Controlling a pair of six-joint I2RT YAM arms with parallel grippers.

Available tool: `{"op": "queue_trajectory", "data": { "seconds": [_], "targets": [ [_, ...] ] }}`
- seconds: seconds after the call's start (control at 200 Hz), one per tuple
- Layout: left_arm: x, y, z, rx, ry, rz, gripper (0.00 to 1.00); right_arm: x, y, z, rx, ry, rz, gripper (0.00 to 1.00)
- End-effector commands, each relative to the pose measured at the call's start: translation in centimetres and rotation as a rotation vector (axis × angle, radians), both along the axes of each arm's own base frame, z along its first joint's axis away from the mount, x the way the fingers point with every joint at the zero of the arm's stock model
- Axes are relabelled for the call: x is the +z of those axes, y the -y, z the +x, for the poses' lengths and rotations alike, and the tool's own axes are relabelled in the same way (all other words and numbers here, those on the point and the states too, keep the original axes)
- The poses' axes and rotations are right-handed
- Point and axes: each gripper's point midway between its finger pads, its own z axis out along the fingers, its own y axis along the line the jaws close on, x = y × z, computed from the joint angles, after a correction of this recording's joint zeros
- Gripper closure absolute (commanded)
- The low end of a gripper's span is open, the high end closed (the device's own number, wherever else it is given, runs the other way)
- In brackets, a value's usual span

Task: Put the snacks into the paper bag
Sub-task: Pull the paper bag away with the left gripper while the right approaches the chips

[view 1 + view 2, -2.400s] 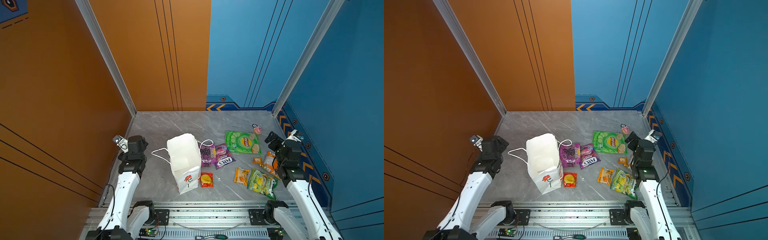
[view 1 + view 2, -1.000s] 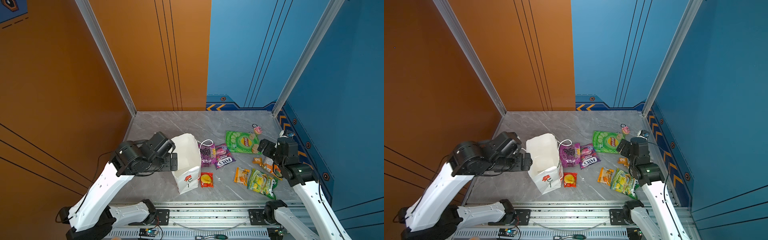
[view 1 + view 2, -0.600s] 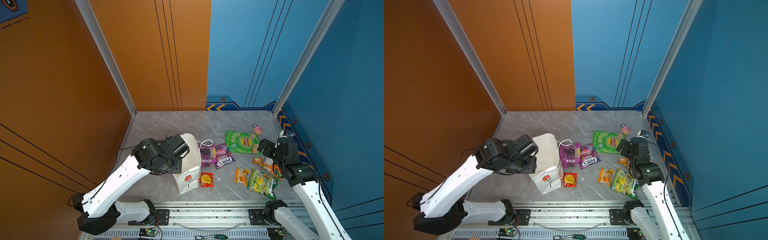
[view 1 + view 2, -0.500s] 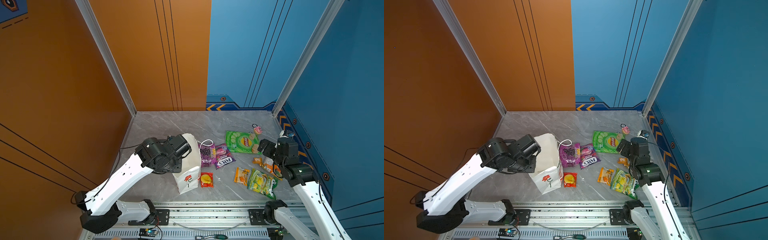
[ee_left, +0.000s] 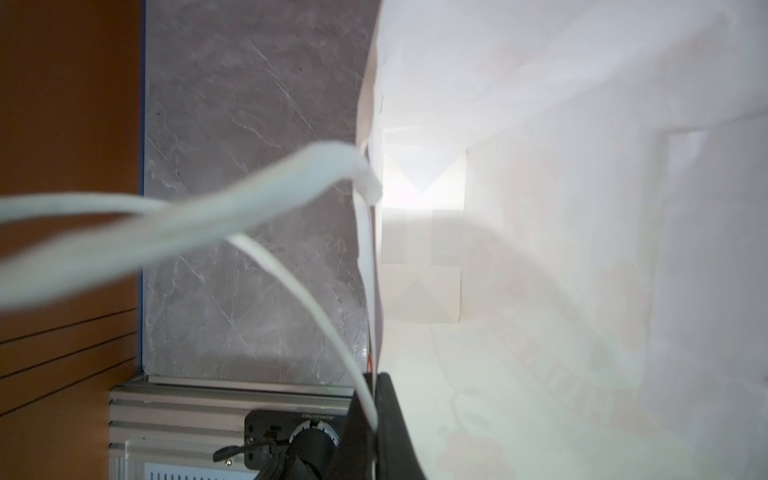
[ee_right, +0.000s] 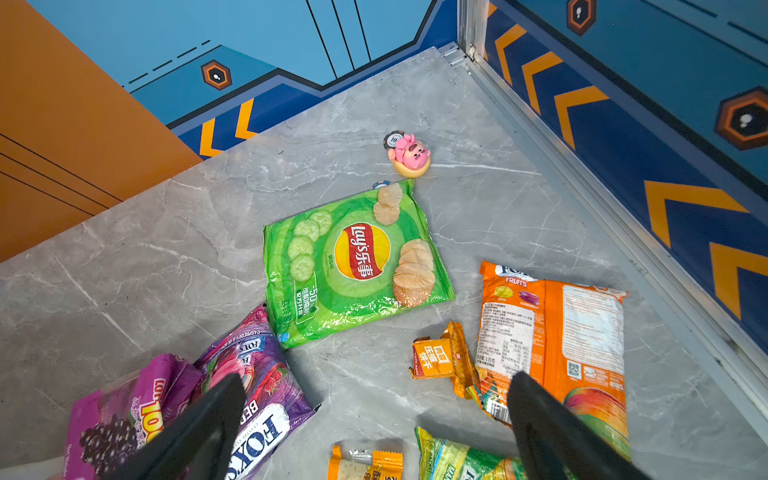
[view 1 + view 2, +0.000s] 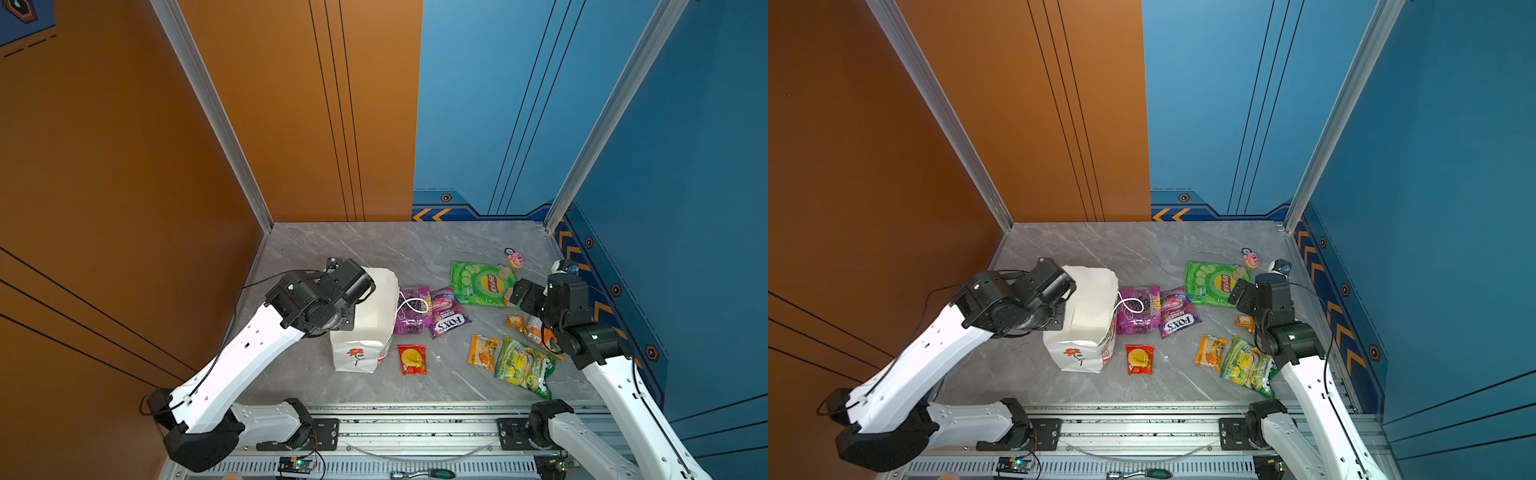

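Observation:
The green Lay's packet has its larger printed chip stack point(image 7: 508, 296) point(image 6: 417, 274) toward the orange Fox's Fruits packet. My right gripper needs to grab the green packet there next.
The white paper bag point(image 7: 365, 332) with a red flower stands upright at left centre. My left gripper point(image 5: 374, 382) is shut on its left rim, with a white cord handle point(image 5: 291, 274) running between the fingers. The snacks lie flat on the floor to the bag's right: purple grape point(image 7: 411, 311), purple Fox's point(image 7: 446, 311), green Lay's point(image 6: 353, 266), small red point(image 7: 412, 359), small orange point(image 7: 483, 352), green-yellow point(image 7: 523, 368) and orange Fox's Fruits point(image 6: 552, 332). My right gripper point(image 6: 376, 378) hangs open above the snacks at the right, holding nothing.
A small pink toy point(image 6: 409, 153) sits past the Lay's packet near the back right corner. Orange and blue walls close in the marble floor point(image 7: 374, 249). A metal rail point(image 7: 415, 424) runs along the front edge.
My left arm, already at the bag, has shifted it a little, its gripper closed on the rim. The right arm has shifted a little, open.

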Motion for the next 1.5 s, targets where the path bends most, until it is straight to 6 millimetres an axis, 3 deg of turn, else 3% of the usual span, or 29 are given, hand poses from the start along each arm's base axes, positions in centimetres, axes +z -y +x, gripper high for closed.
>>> {"op": "queue_trajectory", "data": {
  "seconds": [0.0,0.095,0.23,0.496,0.876,1.051,1.191,1.361,1.492],
  "targets": [
    [2.0,-1.5,1.5,-0.028,0.117,0.029,1.0,0.3,-0.6,-0.1,0.013,-0.023,0.003,0.0],
    [3.1,-2.4,2.6,-0.011,0.189,0.02,1.0,-0.1,-1.3,0.2,0.027,-0.044,-0.002,0.0],
    [3.4,-1.3,4.0,-0.054,0.249,-0.06,1.0,-0.9,-2.4,0.7,0.045,-0.079,-0.004,0.0],
    [3.5,-3.6,5.6,-0.053,0.275,0.115,1.0,-2.3,-4.6,1.8,0.08,-0.133,0.003,0.0],
    [2.8,-1.7,8.3,-0.117,0.313,0.095,1.0,-5.7,-8.3,3.4,0.131,-0.251,0.032,0.0],
    [2.5,-2.0,9.0,-0.113,0.304,0.081,1.0,-7.4,-9.6,4.4,0.15,-0.292,0.06,0.0],
    [2.4,-2.3,9.3,-0.114,0.302,0.065,1.0,-8.8,-8.6,5.7,0.129,-0.362,0.1,0.0],
    [1.7,-2.0,9.4,-0.134,0.301,0.026,1.0,-10.8,-4.6,7.1,0.032,-0.419,0.14,0.0],
    [1.4,-2.9,9.2,-0.106,0.327,0.005,1.0,-12.2,-1.6,7.5,-0.038,-0.455,0.138,0.01]
  ]
}}
